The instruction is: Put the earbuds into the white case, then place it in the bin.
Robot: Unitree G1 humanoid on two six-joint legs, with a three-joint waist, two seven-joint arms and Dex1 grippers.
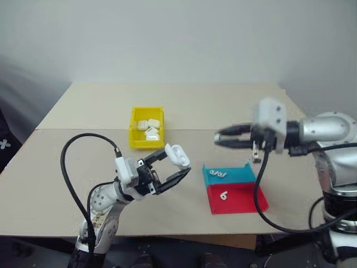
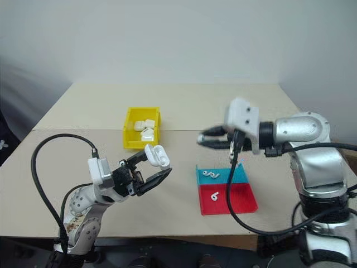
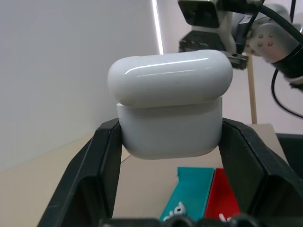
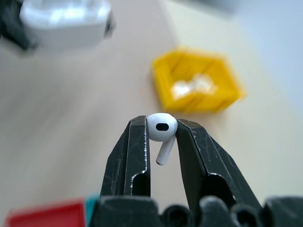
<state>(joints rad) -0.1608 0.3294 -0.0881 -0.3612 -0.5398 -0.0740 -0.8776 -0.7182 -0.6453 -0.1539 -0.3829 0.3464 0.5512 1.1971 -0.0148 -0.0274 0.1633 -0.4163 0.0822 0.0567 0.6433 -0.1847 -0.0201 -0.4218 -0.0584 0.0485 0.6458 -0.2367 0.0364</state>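
Note:
The earbud will go from my right gripper down inside the open white case (image 1: 187, 159) (image 4: 68, 23) between the fingers of my left gripper.
My left gripper (image 1: 176, 163) is shut on the white case (image 1: 178, 154), held above the table's front middle. In the left wrist view the case (image 3: 170, 104) sits between the two black fingers (image 3: 102, 165), its lid on top and wide open. My right gripper (image 1: 218, 138) hovers level to the right of the case, pointing toward it, and is shut on one white earbud (image 4: 162, 127), stem hanging down. Two more earbuds (image 1: 218, 174) lie on the teal tray (image 1: 237, 176) and one earbud (image 1: 223, 196) on the red tray (image 1: 245, 202). The yellow bin (image 1: 146, 144) stands behind the case.
Several white cases lie inside the yellow bin. The teal and red trays sit with the teal behind the red, below my right gripper, near the table's front right. A black cable loops from each arm. A seam crosses the tan table under the bin.

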